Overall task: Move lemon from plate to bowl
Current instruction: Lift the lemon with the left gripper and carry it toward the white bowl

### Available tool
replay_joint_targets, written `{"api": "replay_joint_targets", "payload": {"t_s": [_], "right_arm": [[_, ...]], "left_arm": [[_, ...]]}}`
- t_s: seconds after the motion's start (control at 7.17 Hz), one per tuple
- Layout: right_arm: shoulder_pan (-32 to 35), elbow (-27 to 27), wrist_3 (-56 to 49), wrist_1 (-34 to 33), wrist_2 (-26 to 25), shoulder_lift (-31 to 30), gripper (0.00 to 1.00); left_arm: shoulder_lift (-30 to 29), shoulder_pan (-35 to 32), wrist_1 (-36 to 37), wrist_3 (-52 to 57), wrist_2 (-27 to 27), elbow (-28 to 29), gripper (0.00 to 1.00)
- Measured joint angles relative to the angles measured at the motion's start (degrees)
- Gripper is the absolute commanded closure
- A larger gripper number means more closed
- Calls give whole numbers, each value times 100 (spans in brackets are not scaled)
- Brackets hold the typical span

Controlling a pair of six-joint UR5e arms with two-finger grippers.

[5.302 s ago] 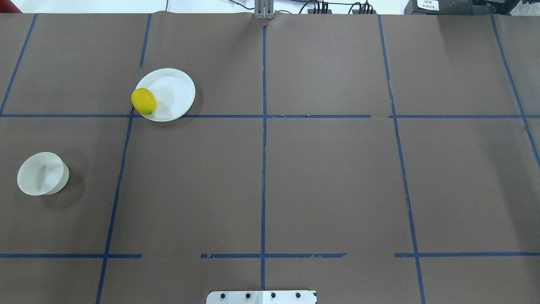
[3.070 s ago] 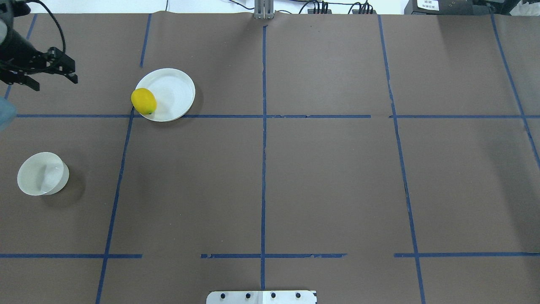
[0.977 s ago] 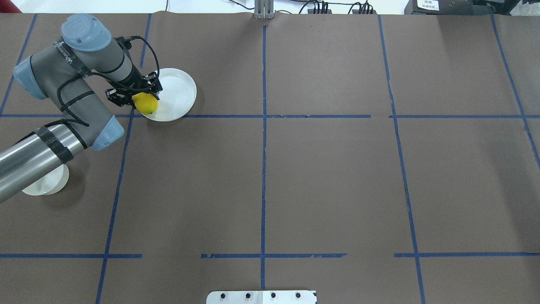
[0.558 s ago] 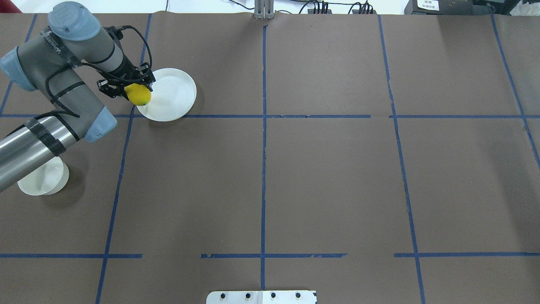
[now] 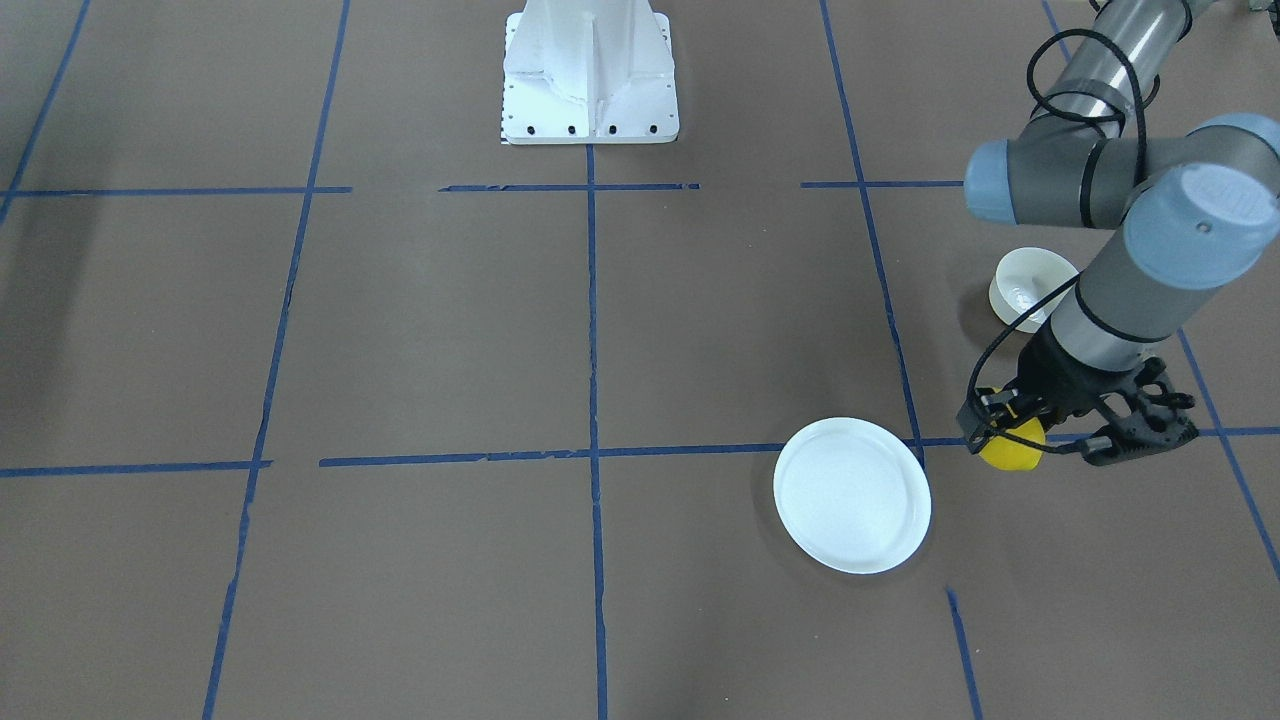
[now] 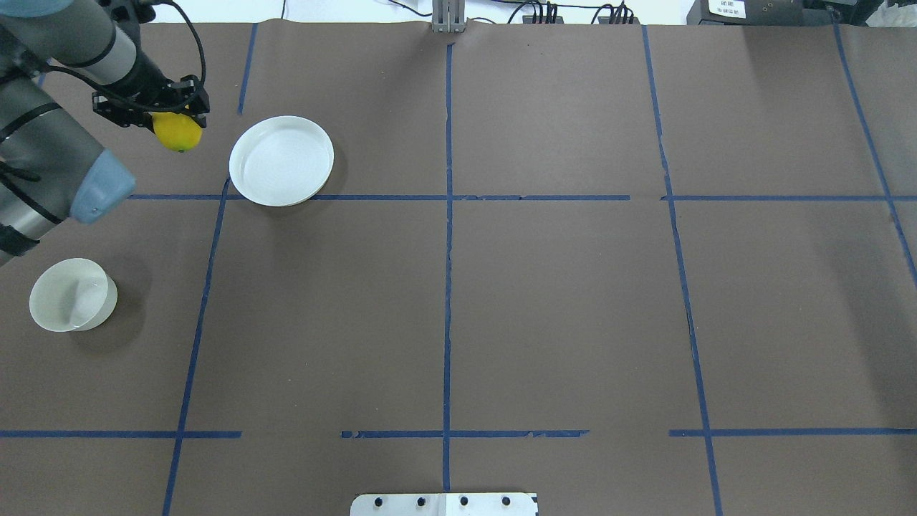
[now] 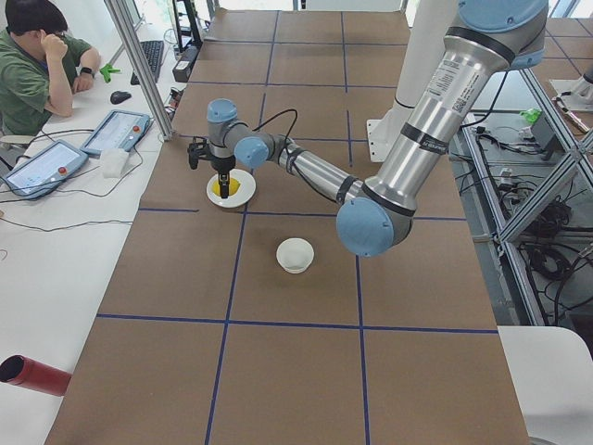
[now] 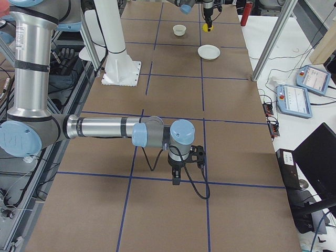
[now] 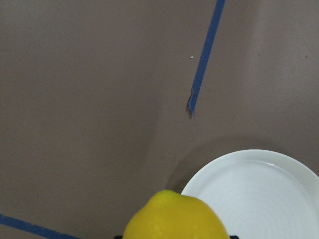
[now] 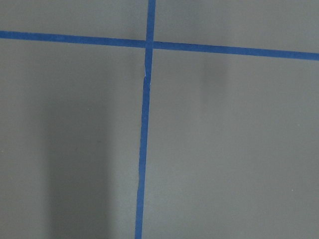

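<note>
Next, my left gripper lets go of the yellow lemon in the hollow of the small white bowl (image 5: pixel 1036 290). The lemon now hangs between plate and bowl.
My left gripper (image 6: pixel 170 122) is shut on the yellow lemon (image 6: pixel 179 136) and holds it in the air, off the plate's left side. The white plate (image 6: pixel 281 161) lies empty on the brown table. The small white bowl (image 6: pixel 71 294) stands nearer the robot, at the table's left edge. In the front-facing view the lemon (image 5: pixel 1012 452) hangs between the plate (image 5: pixel 852 495) and the bowl (image 5: pixel 1030 285). The left wrist view shows the lemon (image 9: pixel 174 216) and the plate's rim (image 9: pixel 259 194) below. My right gripper (image 8: pixel 176 178) hangs low over the table far from these things; I cannot tell if it is open.
Blue tape lines divide the brown table cover. The robot's white base (image 5: pixel 590 75) stands at the middle of the near edge. A seated operator (image 7: pixel 37 56) and teach pendants (image 7: pixel 42 162) are beyond the far side.
My left arm came in, shut its gripper on the lemon on the plate, lifted it and carried it left, off the plate. The plate is now empty.
</note>
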Motion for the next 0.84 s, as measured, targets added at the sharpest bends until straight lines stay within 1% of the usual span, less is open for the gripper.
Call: {"api": "replay_joint_targets", "payload": {"t_s": [0.28, 0.42, 0.56, 0.84], "right_arm": [[0, 0, 0, 0, 0, 0, 0], [0, 0, 0, 0, 0, 0, 0], [0, 0, 0, 0, 0, 0, 0], [0, -3, 0, 0, 0, 0, 0]], "left_arm": [[1091, -37, -62, 690, -3, -996, 51], [1723, -38, -337, 832, 1, -1387, 52], [2290, -31, -808, 859, 17, -1566, 52], [3164, 48, -1845, 674, 59, -1581, 52]]}}
